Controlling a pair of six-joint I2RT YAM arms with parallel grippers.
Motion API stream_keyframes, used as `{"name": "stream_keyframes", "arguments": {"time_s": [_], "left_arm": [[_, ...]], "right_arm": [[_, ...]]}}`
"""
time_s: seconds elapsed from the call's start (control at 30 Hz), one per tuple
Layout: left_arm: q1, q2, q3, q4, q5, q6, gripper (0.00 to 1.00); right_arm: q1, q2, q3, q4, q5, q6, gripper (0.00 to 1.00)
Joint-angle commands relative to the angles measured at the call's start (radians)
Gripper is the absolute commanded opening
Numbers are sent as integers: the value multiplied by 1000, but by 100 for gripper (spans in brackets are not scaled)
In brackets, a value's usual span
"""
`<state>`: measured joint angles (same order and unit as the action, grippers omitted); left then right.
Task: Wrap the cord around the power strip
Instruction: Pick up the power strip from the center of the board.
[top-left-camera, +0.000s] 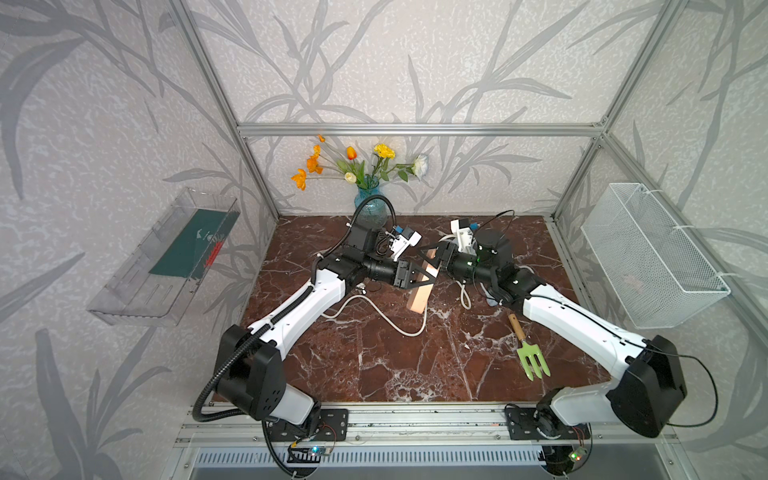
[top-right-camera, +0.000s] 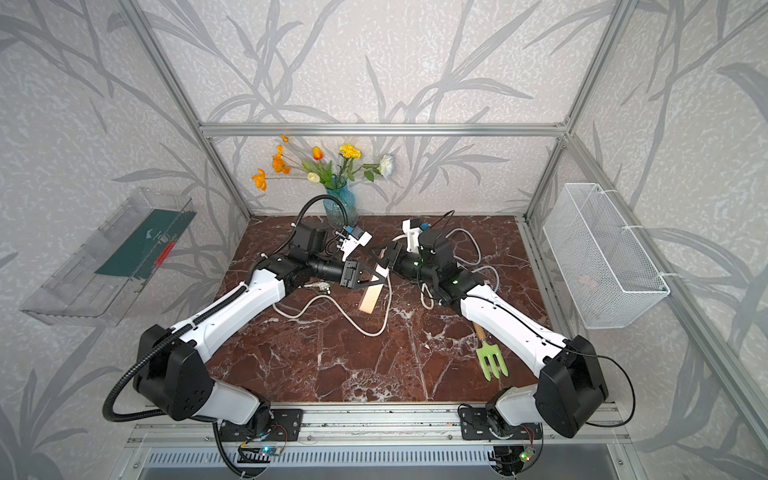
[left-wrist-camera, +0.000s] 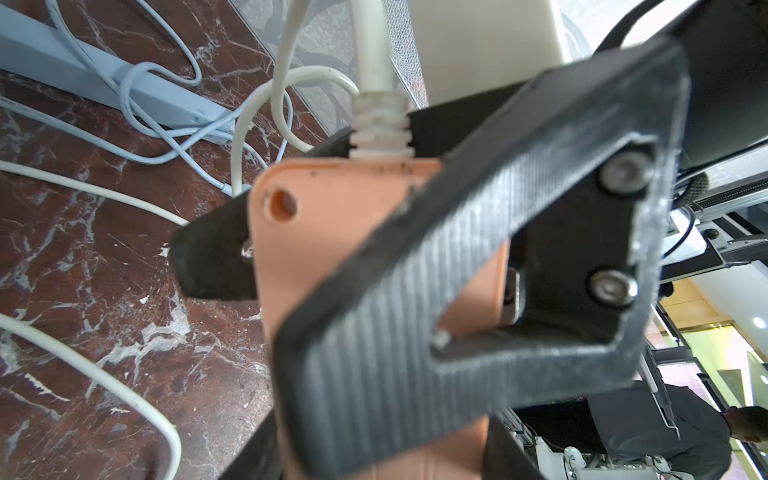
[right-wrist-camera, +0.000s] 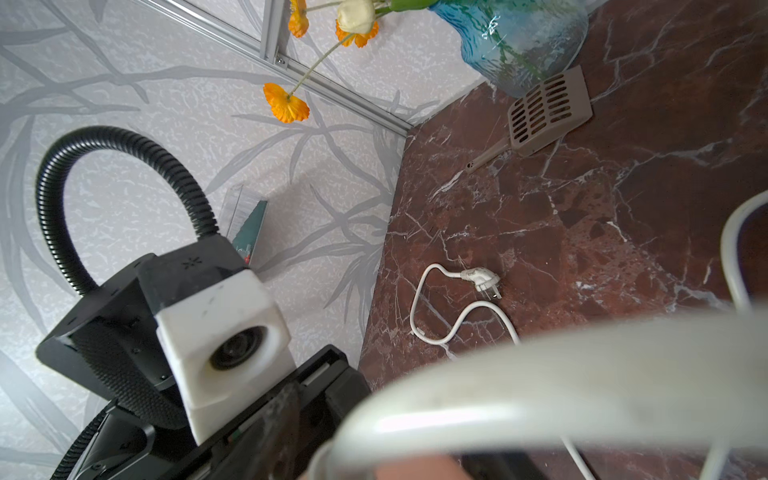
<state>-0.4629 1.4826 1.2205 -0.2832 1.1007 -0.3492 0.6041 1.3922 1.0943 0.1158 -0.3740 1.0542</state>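
Observation:
Next, my left gripper moves its hold to the power strip's lower end (top-left-camera: 417, 303), because it is at the middle of the power strip, which leaves little length to wrap.
The peach power strip (top-left-camera: 419, 301) hangs tilted above the middle of the marble table, as both top views show. My left gripper (top-left-camera: 422, 279) is shut on it partway along; the left wrist view shows my own dark fingers (left-wrist-camera: 253, 457) on either side of the strip (left-wrist-camera: 316, 232). My right gripper (top-left-camera: 430, 257) is closed over the strip's upper end, where the cord's ribbed collar (left-wrist-camera: 380, 129) comes out, with one triangular finger (left-wrist-camera: 478, 257) flat on its back. The white cord (top-left-camera: 386, 318) lies in loose loops on the table. Its plug (right-wrist-camera: 482, 280) lies flat near the left arm.
A blue vase of flowers (top-left-camera: 371, 205) stands at the back, with a beige slotted scoop (right-wrist-camera: 544, 112) beside it. A green garden fork (top-left-camera: 530, 357) lies by the right arm. A wire basket (top-left-camera: 648, 253) hangs on the right wall and a clear tray (top-left-camera: 166, 257) on the left wall.

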Motion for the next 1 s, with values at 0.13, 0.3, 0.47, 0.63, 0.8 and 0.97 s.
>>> {"name": "stream_keyframes", "arguments": {"time_s": [0.13,0.3,0.47,0.63,0.8,0.97], "left_arm": [[-3,-100,-139,169,-124,-82,81],[0,-117,-128,164,-163,-84,81],[21,-108,-105,181,-200,-114,22],[87,-124,-49,143,-230,-115,0],[183,-96,134,-33,-240,-40,0],[182,-50,306,-165,-212,11,0]], "right_arm": [[-8,-24,14,128,136,86,29],[-6,-4,17,148,125,107,29],[-3,-5,10,159,127,106,32],[-48,1,69,85,34,22,69],[-118,-93,50,-70,-92,-193,80],[-121,-270,-86,-370,276,-519,78]]}}
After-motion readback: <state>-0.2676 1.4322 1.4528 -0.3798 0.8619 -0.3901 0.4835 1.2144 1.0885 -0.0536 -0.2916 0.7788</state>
